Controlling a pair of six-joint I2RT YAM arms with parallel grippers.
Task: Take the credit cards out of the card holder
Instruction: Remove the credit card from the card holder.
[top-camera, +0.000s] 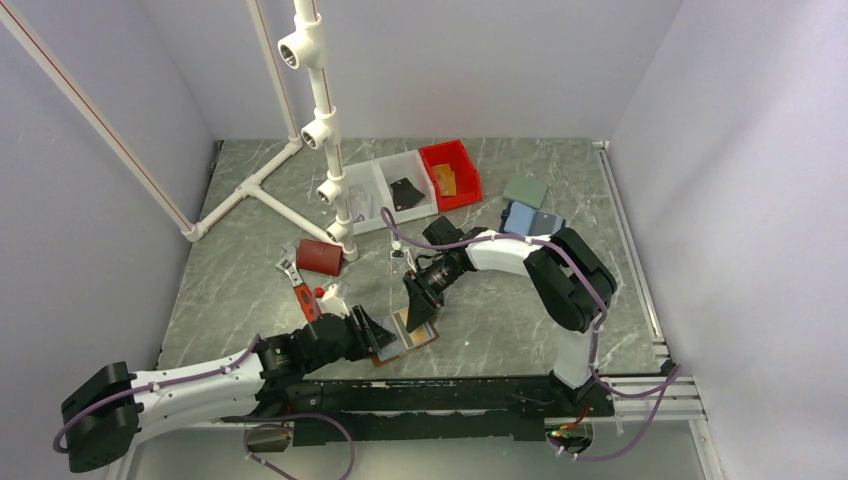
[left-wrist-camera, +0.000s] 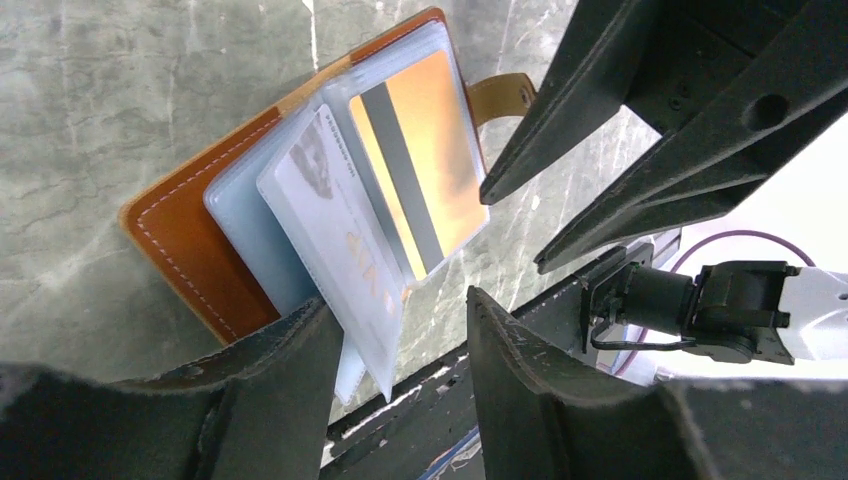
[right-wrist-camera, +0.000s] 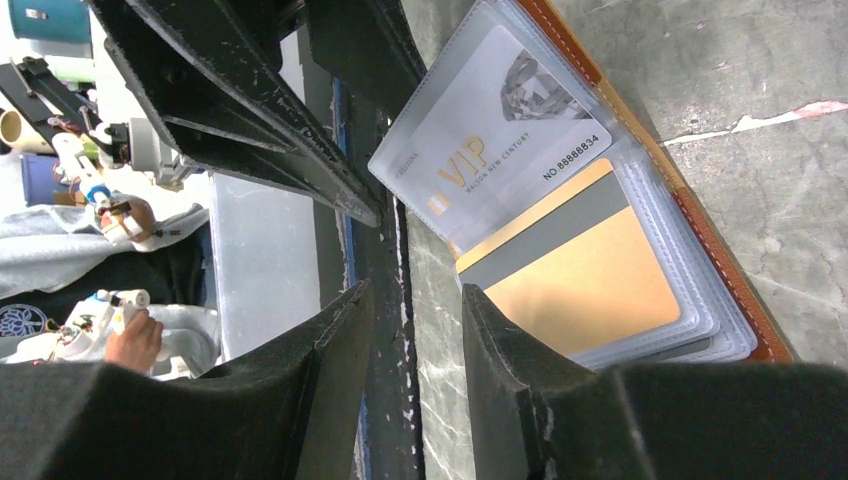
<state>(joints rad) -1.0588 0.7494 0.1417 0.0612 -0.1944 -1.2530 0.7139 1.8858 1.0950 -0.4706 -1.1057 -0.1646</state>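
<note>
The card holder lies crooked, close to the black front rail. Next, I pinch the white card's sleeve (left-wrist-camera: 374, 325) with my left gripper and swing the holder clear first.
The brown leather card holder (top-camera: 412, 340) (left-wrist-camera: 180, 250) lies open on the table near the front edge, its clear sleeves fanned up. One sleeve shows a white VIP credit card (left-wrist-camera: 330, 220) (right-wrist-camera: 490, 140). Behind it is a gold card with a grey stripe (left-wrist-camera: 420, 170) (right-wrist-camera: 580, 280). My left gripper (top-camera: 378, 335) (left-wrist-camera: 405, 320) is open at the holder's left side, and the white card's sleeve corner hangs between its fingers against the left one. My right gripper (top-camera: 418, 312) (right-wrist-camera: 415, 300) is open just above the holder's right side, with nothing between its fingers.
At the back stand white trays (top-camera: 385, 190) and a red bin (top-camera: 450, 172). A blue case (top-camera: 530, 220) lies to the right, and a dark red box (top-camera: 320, 256) and red-handled tools (top-camera: 300, 290) to the left. A white pipe frame (top-camera: 320, 130) rises at the back left. The black front rail (top-camera: 450, 395) runs just below the holder.
</note>
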